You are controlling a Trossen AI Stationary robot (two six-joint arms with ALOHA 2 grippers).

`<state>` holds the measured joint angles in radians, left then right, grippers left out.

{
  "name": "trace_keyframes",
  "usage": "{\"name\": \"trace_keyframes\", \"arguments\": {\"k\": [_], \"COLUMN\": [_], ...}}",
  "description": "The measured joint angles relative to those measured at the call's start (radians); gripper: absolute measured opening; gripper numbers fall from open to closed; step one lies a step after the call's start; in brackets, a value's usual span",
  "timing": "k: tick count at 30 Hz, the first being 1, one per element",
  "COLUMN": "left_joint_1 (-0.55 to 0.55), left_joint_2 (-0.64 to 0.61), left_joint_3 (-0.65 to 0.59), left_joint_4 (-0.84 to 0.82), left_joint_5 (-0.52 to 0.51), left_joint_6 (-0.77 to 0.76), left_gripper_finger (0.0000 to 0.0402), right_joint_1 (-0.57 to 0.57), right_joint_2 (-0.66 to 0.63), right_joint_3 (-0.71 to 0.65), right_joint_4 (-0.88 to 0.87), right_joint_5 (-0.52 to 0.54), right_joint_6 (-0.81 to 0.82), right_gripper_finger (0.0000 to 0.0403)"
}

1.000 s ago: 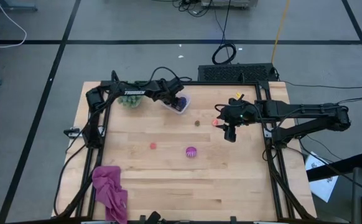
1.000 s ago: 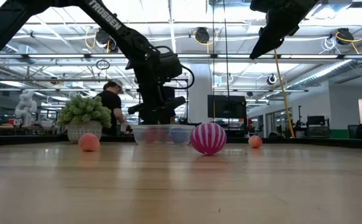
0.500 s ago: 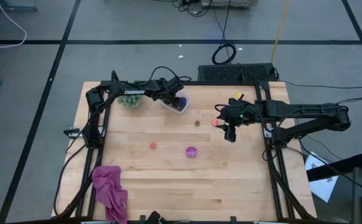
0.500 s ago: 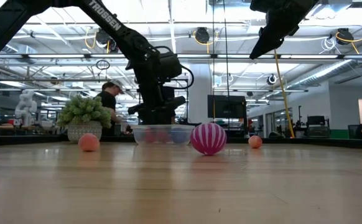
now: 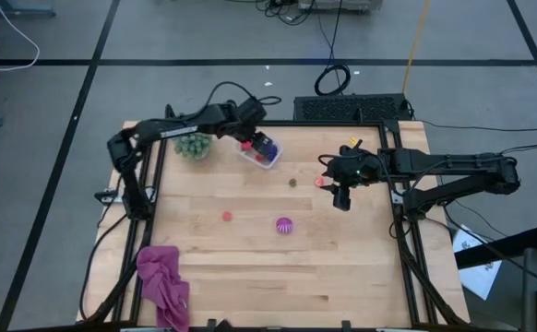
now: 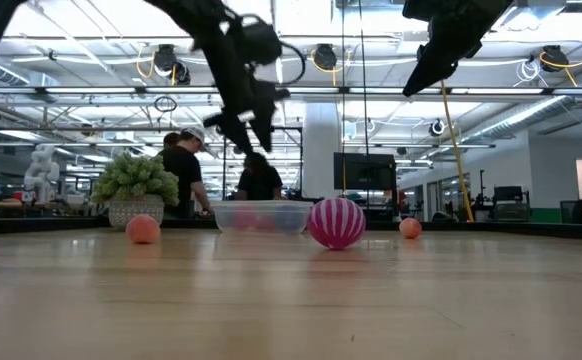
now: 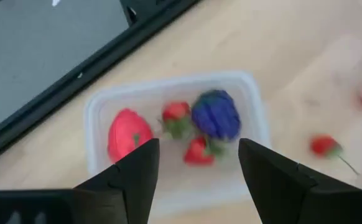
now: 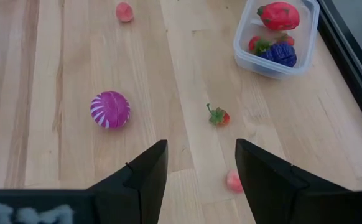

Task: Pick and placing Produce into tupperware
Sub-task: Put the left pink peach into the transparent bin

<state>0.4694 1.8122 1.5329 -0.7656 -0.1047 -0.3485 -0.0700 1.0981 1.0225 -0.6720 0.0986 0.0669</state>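
The pink ball (image 5: 227, 216) lies on the wood between the clear tub and the magenta cloth, and next my left gripper should close its fingers on the sides of it.
The clear tub (image 5: 261, 152) (image 6: 261, 216) stands near the table's far edge. It holds a red piece (image 7: 129, 132), two strawberries (image 7: 176, 116) and a blue-purple piece (image 7: 216, 116). My left gripper (image 5: 247, 140) (image 7: 198, 163) hovers open above the tub. My right gripper (image 5: 342, 197) (image 8: 201, 163) hangs open in the air over the table's right half. On the wood lie a magenta-striped ball (image 5: 284, 224) (image 8: 110, 109), a strawberry (image 5: 292, 183) (image 8: 218, 116) and two pink balls (image 5: 227, 217) (image 5: 321, 181).
A green bushy plant in a pot (image 5: 193, 146) (image 6: 136, 182) stands just left of the tub. A magenta cloth (image 5: 162, 281) lies at the near left corner. People (image 6: 184, 168) stand in the room beyond the far edge.
My left gripper has risen from down at the tub to well above it and drawn slightly toward the far left. The tub and the pieces on the table have stayed put.
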Motion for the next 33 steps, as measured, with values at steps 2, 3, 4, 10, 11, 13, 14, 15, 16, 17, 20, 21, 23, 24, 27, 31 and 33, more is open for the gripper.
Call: {"name": "trace_keyframes", "arguments": {"k": [2, 3, 4, 10, 11, 13, 14, 15, 16, 17, 20, 21, 23, 24, 27, 31, 33], "left_joint_1": [-0.033, -0.056, -0.084, -0.31, -0.349, -0.417, -0.447, -0.477, -0.501, -0.522, -0.566, -0.574, -0.585, -0.59, -0.596, -0.587, -0.58], "left_joint_2": [-0.041, -0.059, -0.074, -0.087, -0.081, -0.071, -0.064, -0.056, -0.051, -0.048, -0.048, -0.048, -0.047, -0.047, -0.047, -0.047, -0.047], "left_joint_3": [0.0, 0.0, 0.0, -0.002, -0.002, -0.002, -0.002, -0.002, -0.002, -0.003, -0.032, -0.046, -0.081, -0.101, -0.168, -0.255, -0.287], "left_joint_4": [-0.105, -0.158, -0.213, -0.454, -0.464, -0.464, -0.464, -0.463, -0.464, -0.47, -0.463, -0.456, -0.46, -0.462, -0.435, -0.35, -0.304], "left_joint_5": [0.0, 0.0, 0.0, -0.074, -0.09, -0.102, -0.102, -0.103, -0.105, -0.105, -0.105, -0.105, -0.101, -0.096, -0.061, -0.017, 0.007], "left_joint_6": [0.0, 0.0, 0.0, -0.086, -0.106, -0.141, -0.156, -0.166, -0.173, -0.179, -0.239, -0.267, -0.319, -0.341, -0.378, -0.39, -0.39], "left_gripper_finger": [0.0225, 0.0225, 0.0225, 0.0225, 0.0225, 0.0225, 0.0225, 0.0225, 0.0225, 0.0225, 0.0225, 0.0225, 0.0225, 0.0225, 0.0225, 0.0225, 0.0225], "right_joint_1": [0.0, 0.0, 0.0, 0.0, 0.0, 0.0, 0.0, 0.0, 0.0, 0.0, 0.0, 0.0, 0.0, 0.0, 0.0, 0.0, 0.0], "right_joint_2": [0.0, 0.0, 0.0, 0.0, 0.0, 0.0, 0.0, 0.0, 0.0, 0.0, 0.0, 0.0, 0.0, 0.0, 0.0, 0.0, 0.0], "right_joint_3": [0.0, 0.0, 0.0, 0.0, 0.0, 0.0, 0.0, 0.0, 0.0, 0.0, 0.0, 0.0, 0.0, 0.0, 0.0, 0.0, 0.0], "right_joint_4": [-0.002, -0.005, -0.009, -0.014, -0.014, -0.014, -0.014, -0.014, -0.014, -0.014, -0.014, -0.014, -0.014, -0.013, -0.013, -0.013, -0.011], "right_joint_5": [0.0, 0.0, 0.0, 0.0, 0.0, 0.0, 0.0, 0.0, 0.0, 0.0, 0.0, 0.0, 0.0, 0.0, 0.0, 0.0, 0.0], "right_joint_6": [0.0, 0.0, -0.001, -0.003, -0.003, -0.003, -0.003, -0.002, -0.001, -0.001, 0.0, 0.0, 0.0, 0.0, 0.0, 0.0, 0.0], "right_gripper_finger": [0.018, 0.018, 0.018, 0.018, 0.018, 0.018, 0.018, 0.018, 0.018, 0.018, 0.018, 0.018, 0.018, 0.018, 0.018, 0.018, 0.018]}}
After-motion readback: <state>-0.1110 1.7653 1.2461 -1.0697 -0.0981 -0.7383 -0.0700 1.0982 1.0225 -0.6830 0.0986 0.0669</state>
